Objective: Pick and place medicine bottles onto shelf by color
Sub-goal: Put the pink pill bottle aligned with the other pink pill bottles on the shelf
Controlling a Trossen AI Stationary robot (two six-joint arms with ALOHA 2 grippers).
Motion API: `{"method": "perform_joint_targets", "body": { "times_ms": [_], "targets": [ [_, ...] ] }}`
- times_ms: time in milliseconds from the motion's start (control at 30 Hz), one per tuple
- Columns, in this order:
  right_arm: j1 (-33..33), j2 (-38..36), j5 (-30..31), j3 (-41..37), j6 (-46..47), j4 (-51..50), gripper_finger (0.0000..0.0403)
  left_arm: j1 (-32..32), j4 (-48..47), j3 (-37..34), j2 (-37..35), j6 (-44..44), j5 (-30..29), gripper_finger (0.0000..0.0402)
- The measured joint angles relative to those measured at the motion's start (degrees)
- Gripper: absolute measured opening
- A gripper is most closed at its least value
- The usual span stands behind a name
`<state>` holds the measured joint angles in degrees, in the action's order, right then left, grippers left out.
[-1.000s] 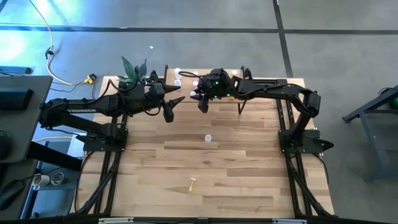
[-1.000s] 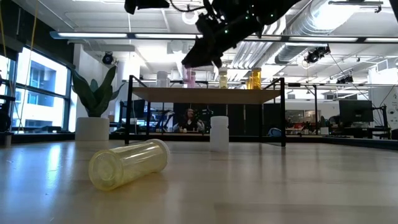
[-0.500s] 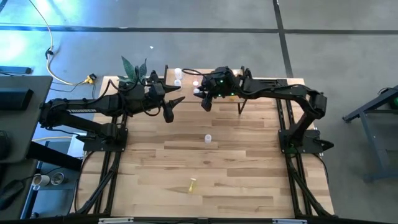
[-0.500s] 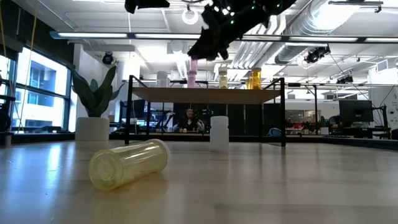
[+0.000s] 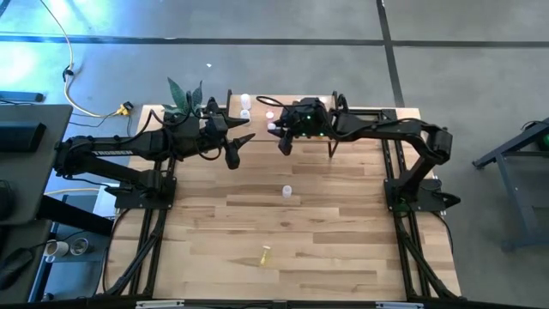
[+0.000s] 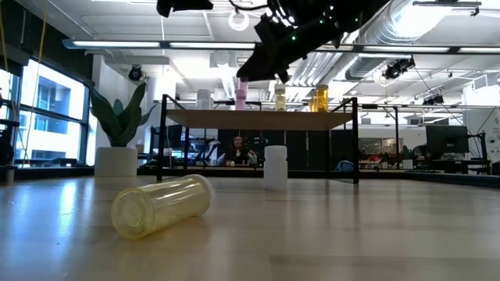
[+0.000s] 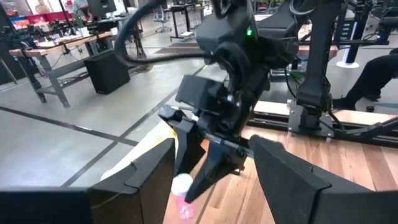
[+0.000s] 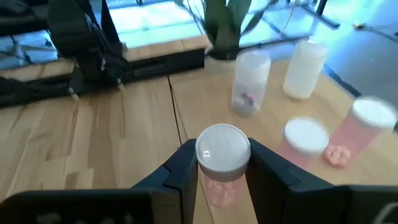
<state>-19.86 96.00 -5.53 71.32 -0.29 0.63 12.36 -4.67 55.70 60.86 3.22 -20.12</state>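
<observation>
The robot's right gripper needs to set the pink bottle down on the shelf's near edge (image 5: 272, 127) (image 8: 227, 204), in front of the other pink bottles.
My right gripper (image 5: 280, 140) is over the shelf (image 6: 258, 119) at the table's far edge, shut on a pink bottle with a white cap (image 8: 222, 155). The bottle also shows in the left wrist view (image 7: 182, 194). White bottles (image 8: 249, 81) and pink bottles (image 8: 364, 130) stand on the shelf beside it. Yellow (image 6: 280, 97) and orange (image 6: 319, 97) bottles stand further along. My left gripper (image 5: 233, 156) is open and empty, left of the shelf. A white bottle (image 5: 286, 190) stands mid-table. A yellow bottle (image 5: 265, 254) lies on its side near the front. My right gripper pinches the pink bottle between its two fingers, on opposite sides of the body just below the cap (image 8: 219, 185). The fingers slant down from above. The bottle stays upright at the fingertips (image 7: 205, 177). Whether its base touches the shelf board I cannot tell.
A potted plant (image 5: 184, 99) stands at the far left corner, beside the shelf's black legs (image 6: 164, 140). There is open wooden tabletop (image 5: 343, 232) between the two loose bottles and the front edge. A person shows in the room behind the shelf (image 6: 238, 150).
My right gripper, still shut on the pink bottle, has moved a little toward the table's right edge above the shelf. It has risen slightly and then come down a little. The bottle has stayed upright.
</observation>
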Motion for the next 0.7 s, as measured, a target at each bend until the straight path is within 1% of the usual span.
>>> {"method": "perform_joint_targets", "body": {
  "times_ms": [300,700],
  "targets": [
    [-0.04,2.12,0.0,-0.04,-0.23,1.2,0.0101,0.0,-0.12,0.0,-0.02,0.0,-0.02,0.0209],
    [-1.2,2.22,0.03,-0.05,-2.35,0.82,0.0101,0.0,-0.24,0.0,-0.02,0.02,-0.02,0.0209]
  ]
}}
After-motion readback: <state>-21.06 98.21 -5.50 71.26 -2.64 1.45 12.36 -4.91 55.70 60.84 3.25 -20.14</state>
